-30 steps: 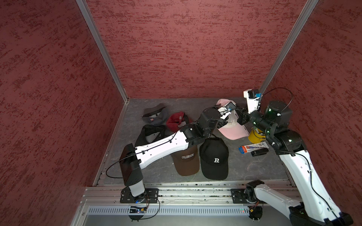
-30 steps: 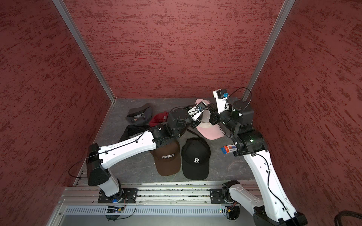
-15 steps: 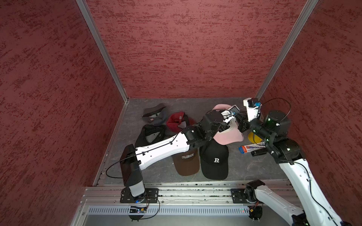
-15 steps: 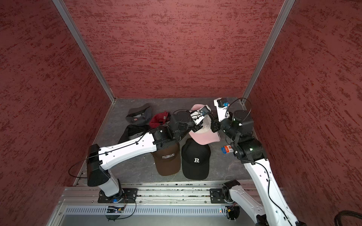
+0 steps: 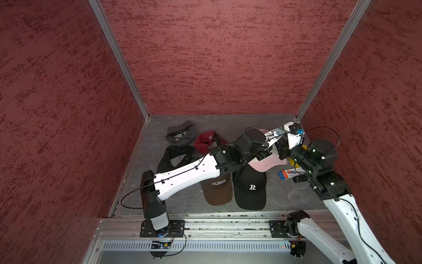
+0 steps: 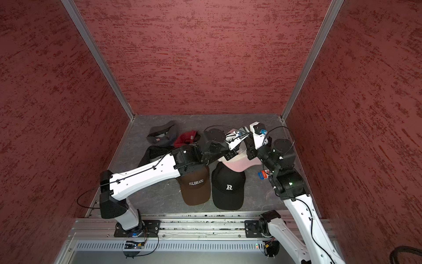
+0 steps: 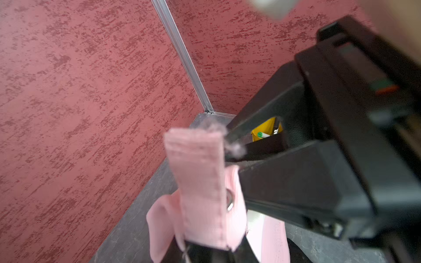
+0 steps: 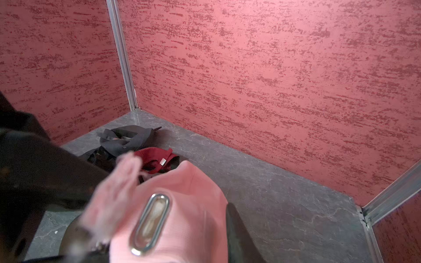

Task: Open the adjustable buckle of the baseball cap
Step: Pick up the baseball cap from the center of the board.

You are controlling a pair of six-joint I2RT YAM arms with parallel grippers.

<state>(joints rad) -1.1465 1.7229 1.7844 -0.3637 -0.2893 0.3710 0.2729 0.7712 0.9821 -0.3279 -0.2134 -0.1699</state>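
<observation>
I should first close my right gripper and grip the cap's back band (image 8: 193,219) next to the metal buckle ring, as the cap hangs by its strap from my left gripper.
The pink baseball cap (image 5: 267,163) (image 6: 239,163) hangs between my two grippers at the back right, above the black cap. My left gripper (image 5: 265,155) (image 7: 205,248) is shut on the cap's pink strap (image 7: 200,182), which sticks up from its jaws with a frayed free end. The metal buckle ring (image 7: 229,202) (image 8: 150,224) sits on the cap's back band behind the strap. My right gripper (image 5: 282,152) (image 7: 229,146) is open a little, its fingertips just beside the strap's frayed end. In the right wrist view one dark finger (image 8: 237,232) flanks the pink band.
A brown COLORADO cap (image 5: 217,187) and a black R cap (image 5: 250,187) lie in front. Red (image 5: 205,140), grey (image 5: 180,134) and black (image 5: 175,155) caps lie at the back left. A yellow item (image 5: 294,162) and a blue-orange tube (image 5: 288,173) lie under my right arm. Red walls stand close.
The pink cap and both grippers have come toward the front. My left gripper has closed on the strap. My right gripper's jaws have parted.
</observation>
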